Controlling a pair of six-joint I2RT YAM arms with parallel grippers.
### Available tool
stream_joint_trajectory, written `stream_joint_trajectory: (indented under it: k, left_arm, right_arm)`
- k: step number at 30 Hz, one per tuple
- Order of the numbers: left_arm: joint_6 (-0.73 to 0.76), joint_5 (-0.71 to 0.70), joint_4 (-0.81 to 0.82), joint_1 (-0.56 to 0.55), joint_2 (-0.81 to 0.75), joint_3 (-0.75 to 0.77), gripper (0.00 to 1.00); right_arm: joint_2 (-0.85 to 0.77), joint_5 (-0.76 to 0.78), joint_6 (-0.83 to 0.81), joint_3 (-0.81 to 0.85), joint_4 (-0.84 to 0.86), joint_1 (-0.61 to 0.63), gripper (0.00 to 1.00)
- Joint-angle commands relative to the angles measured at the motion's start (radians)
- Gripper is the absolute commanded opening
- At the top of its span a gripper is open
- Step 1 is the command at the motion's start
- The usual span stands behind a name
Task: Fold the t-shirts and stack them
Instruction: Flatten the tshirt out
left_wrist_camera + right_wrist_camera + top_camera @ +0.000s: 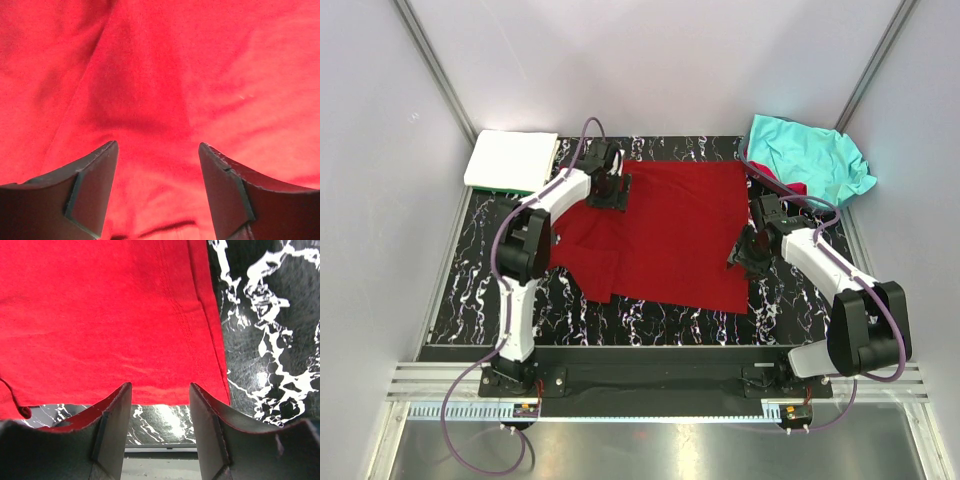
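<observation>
The robot's left gripper should next move to the folded-in sleeve's far inner corner [615, 253] [193, 223] on the dark red t-shirt and close there.
A dark red t-shirt [665, 235] lies spread flat on the black marbled mat [470, 290], one sleeve folded in at its near left. My left gripper [610, 190] hangs open over the shirt's far left part. In the left wrist view red cloth [160, 75] fills the frame and nothing sits between the fingers of that gripper [157, 145]. My right gripper [745, 255] is open at the shirt's right edge. Its wrist view shows the gripper [160, 386] just inside the hemmed edge [150, 340], over the red cloth. A crumpled turquoise t-shirt [810, 155] lies at the back right.
A folded white t-shirt [512, 160] rests at the back left corner with a thin green edge [492, 187] under it. White walls with metal struts close in the back and sides. A metal rail [660, 385] runs along the near edge by the arm bases.
</observation>
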Motion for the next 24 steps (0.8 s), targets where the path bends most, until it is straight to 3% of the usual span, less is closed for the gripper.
stream_joint_trajectory:
  k: [1,3,8,12,24]
  left_arm:
    - [0.01,-0.076,-0.049,-0.004,-0.198,-0.037,0.72]
    - [-0.023,-0.119,-0.052,-0.006,-0.329,-0.163,0.72]
    - [-0.074,-0.17,-0.032,-0.083,-0.462,-0.35,0.54]
    - [-0.161,-0.188,-0.064,-0.164,-0.395,-0.355,0.38]
    - [-0.26,-0.306,-0.118,-0.273,-0.175,-0.232,0.36]
  right_arm:
    - [0.01,0.035,-0.04,0.054,-0.016,-0.012,0.57]
    - [0.012,0.008,-0.039,0.046,-0.008,-0.012,0.57]
    - [-0.011,-0.051,-0.018,0.005,0.021,-0.012,0.55]
    - [-0.043,-0.068,0.015,-0.035,0.016,-0.012,0.54]
    - [-0.134,-0.069,0.055,-0.112,0.019,-0.012,0.51]
